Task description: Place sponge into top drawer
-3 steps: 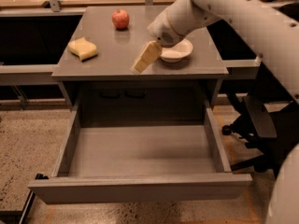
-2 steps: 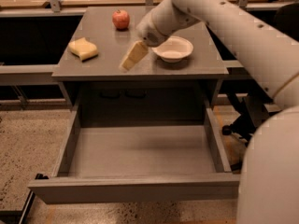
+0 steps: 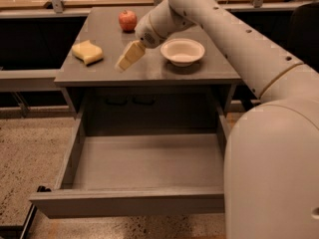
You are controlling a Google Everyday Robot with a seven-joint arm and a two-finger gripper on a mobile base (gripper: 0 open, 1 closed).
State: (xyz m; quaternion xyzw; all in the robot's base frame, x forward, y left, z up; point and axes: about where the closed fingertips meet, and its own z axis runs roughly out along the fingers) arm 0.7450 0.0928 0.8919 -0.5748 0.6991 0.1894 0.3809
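The sponge belongs in the open top drawer, so next my gripper moves to the sponge's middle (image 3: 88,53) on the cabinet top and closes there.
The sponge (image 3: 87,52) is a pale yellow wavy block lying on the left of the grey cabinet top (image 3: 149,71). The top drawer (image 3: 144,163) below is pulled wide open and holds nothing. My gripper (image 3: 128,58) has cream-yellow flat fingers and hangs over the middle of the cabinet top, to the right of the sponge and apart from it. It holds nothing that I can see.
A white bowl (image 3: 182,51) stands on the right of the cabinet top, just right of the gripper. A red apple (image 3: 127,20) sits at the back. My white arm (image 3: 249,49) reaches in from the right and its bulk fills the lower right.
The gripper has moved left across the cabinet top, away from the bowl and closer to the sponge. The sponge, bowl and apple have not moved.
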